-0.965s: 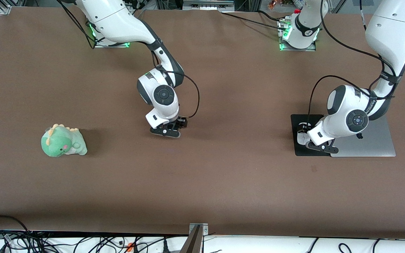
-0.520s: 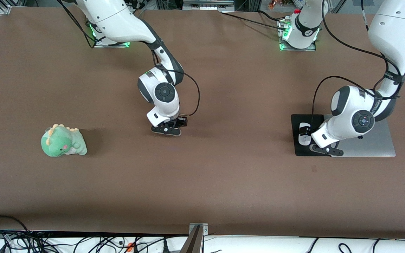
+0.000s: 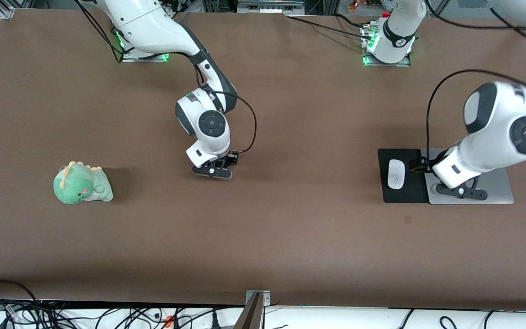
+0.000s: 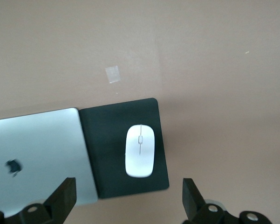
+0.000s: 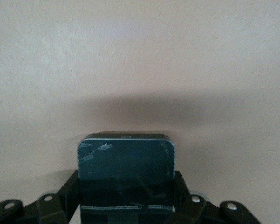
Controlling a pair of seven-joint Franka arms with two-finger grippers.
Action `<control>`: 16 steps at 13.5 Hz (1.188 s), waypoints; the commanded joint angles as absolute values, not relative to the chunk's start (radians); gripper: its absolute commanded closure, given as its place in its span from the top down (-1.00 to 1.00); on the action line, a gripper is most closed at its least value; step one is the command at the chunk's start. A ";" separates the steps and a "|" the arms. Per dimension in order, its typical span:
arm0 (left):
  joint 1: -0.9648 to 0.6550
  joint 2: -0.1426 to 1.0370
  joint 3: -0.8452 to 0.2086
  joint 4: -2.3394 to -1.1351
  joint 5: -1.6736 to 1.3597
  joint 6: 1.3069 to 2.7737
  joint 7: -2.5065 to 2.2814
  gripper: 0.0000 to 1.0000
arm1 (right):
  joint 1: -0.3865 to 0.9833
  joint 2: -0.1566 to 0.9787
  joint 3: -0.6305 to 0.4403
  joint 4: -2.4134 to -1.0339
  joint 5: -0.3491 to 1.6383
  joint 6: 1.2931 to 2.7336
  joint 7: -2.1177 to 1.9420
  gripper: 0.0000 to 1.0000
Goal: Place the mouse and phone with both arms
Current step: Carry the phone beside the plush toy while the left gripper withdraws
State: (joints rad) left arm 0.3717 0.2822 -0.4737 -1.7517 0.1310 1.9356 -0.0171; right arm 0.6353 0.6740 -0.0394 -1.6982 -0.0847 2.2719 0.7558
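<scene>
My right gripper is going to release the black phone on the table [image 3: 144, 177] next to the green dinosaur plush, toward the mouse pad, where I should let it go.
The white oval mouse [image 3: 396, 173] [image 4: 140, 150] lies alone on the black mouse pad [image 3: 404, 195] [image 4: 107, 140]. My left gripper [image 3: 460, 192] [image 4: 128, 192] hangs open above the seam between pad and laptop, with nothing between its fingers. Low over the middle of the table, my right gripper [image 3: 212, 171] [image 5: 126, 189] is shut on the black phone [image 5: 126, 161]. One finger presses each long edge, and the phone's rounded end sticks out past the fingertips. In the front view the hand hides the phone.
A closed silver laptop [image 3: 496, 188] [image 4: 35, 149] lies beside the mouse pad, toward the left arm's end. A green dinosaur plush [image 3: 81, 184] sits toward the right arm's end. A small tape patch [image 3: 408, 219] [image 4: 113, 73] marks the table nearer the camera than the pad.
My left gripper opened off the mouse, rose and drew away toward the laptop, leaving the mouse on the pad. My right gripper closed on the phone and shifted slightly.
</scene>
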 commanded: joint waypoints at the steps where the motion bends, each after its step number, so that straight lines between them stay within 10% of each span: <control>1: 0.387 0.103 -0.482 -1.781 0.077 1.846 -0.043 1.00 | 0.572 0.664 -0.031 -1.670 -0.078 2.223 0.611 -0.61; 16: 0.529 -0.017 -0.465 -1.609 -0.025 1.592 -0.150 1.00 | 0.264 0.472 -0.034 -2.089 -0.034 2.620 0.109 -0.68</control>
